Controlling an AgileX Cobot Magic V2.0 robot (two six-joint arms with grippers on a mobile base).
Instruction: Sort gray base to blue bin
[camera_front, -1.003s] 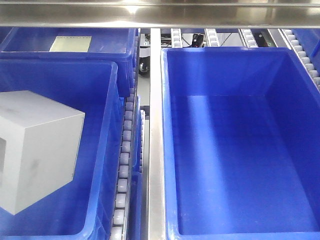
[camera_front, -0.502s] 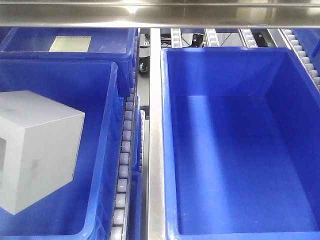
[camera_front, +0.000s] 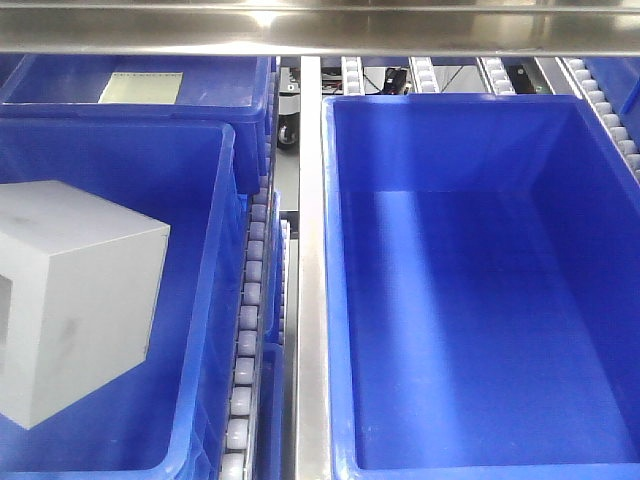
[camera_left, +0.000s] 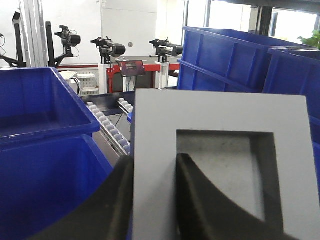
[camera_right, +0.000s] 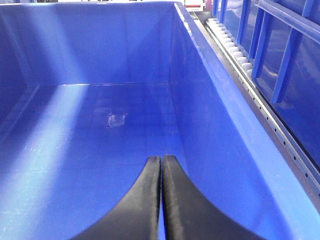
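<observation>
My left gripper is going to release the gray base, which is over a blue bin now, setting it free on the large blue bin's bottom near its front edge (camera_front: 504, 402).
The gray base (camera_front: 80, 300) is a matte gray block over the left blue bin (camera_front: 205, 300) in the front view, at the far left. In the left wrist view it (camera_left: 220, 120) fills the lower right of the frame with its square recess toward the camera. My left gripper (camera_left: 154, 165) is shut on the base's wall, one black finger outside, one inside the recess. My right gripper (camera_right: 161, 159) is shut and empty, above the large blue bin (camera_right: 210, 85) on the right, which also shows in the front view (camera_front: 330, 250). Neither gripper shows in the front view.
A metal divider rail (camera_front: 311, 300) and a roller track (camera_front: 250, 300) run between the two near bins. Another blue bin (camera_front: 220, 100) stands behind the left one, with a pale sheet (camera_front: 140, 88) in it. A steel shelf edge (camera_front: 320, 35) crosses the top.
</observation>
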